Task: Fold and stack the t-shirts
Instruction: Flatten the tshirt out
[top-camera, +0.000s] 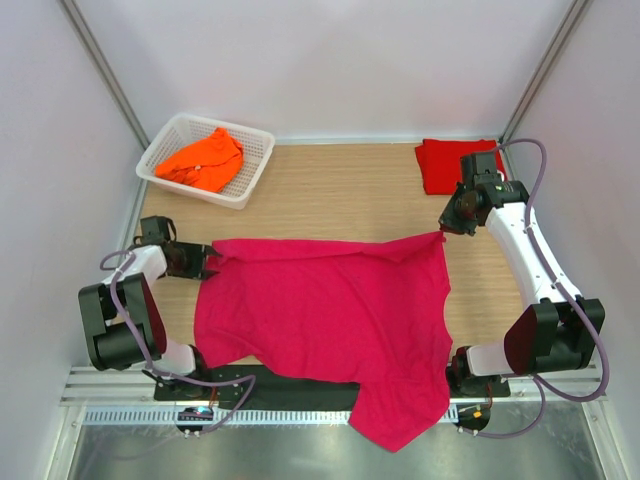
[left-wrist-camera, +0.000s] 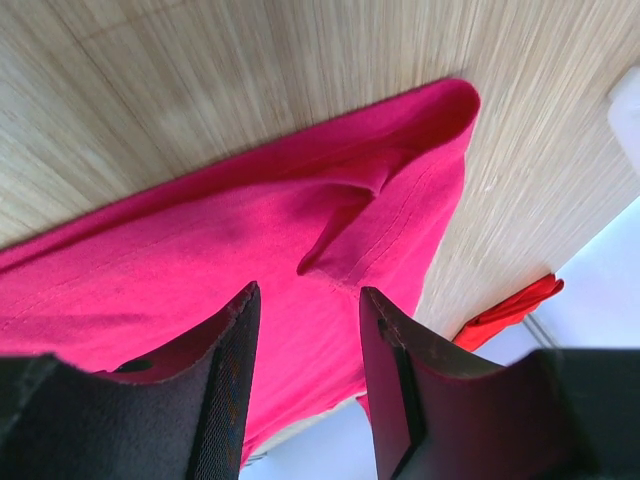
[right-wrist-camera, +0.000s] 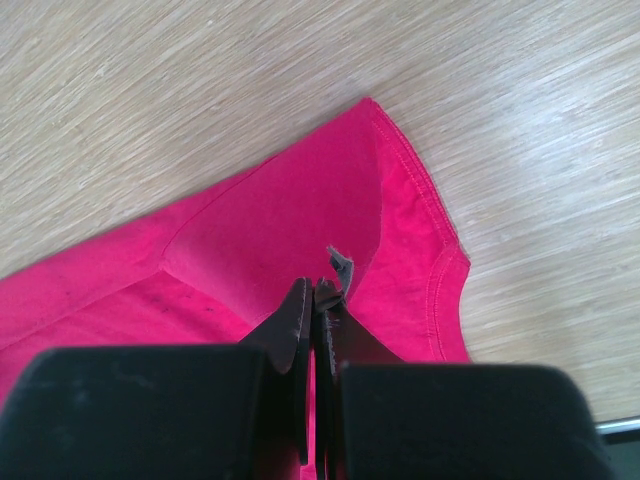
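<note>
My left gripper is to pinch that corner (left-wrist-camera: 345, 262) of the magenta-pink t-shirt, which lies rumpled with a corner folded over, before both grippers lift and shake the t-shirt out.
The magenta-pink t-shirt (top-camera: 330, 310) lies spread across the table, and its lower part hangs over the near edge. My left gripper (top-camera: 205, 262) sits at the shirt's far left corner. In the left wrist view it (left-wrist-camera: 308, 292) stands open over the pink cloth (left-wrist-camera: 250, 230), gripping nothing. My right gripper (top-camera: 445, 225) is at the far right corner. Seen from the right wrist, it (right-wrist-camera: 315, 285) is shut with a thin strip of the shirt (right-wrist-camera: 300, 210) pinched between the jaws. A folded red t-shirt (top-camera: 452, 162) lies at the back right. The orange t-shirt (top-camera: 203, 160) sits crumpled in the basket.
A white lattice basket (top-camera: 258, 150) stands at the back left of the wooden table (top-camera: 330, 195). White walls close in the left, right and back sides. A metal rail (top-camera: 300, 415) runs along the near edge under the hanging cloth.
</note>
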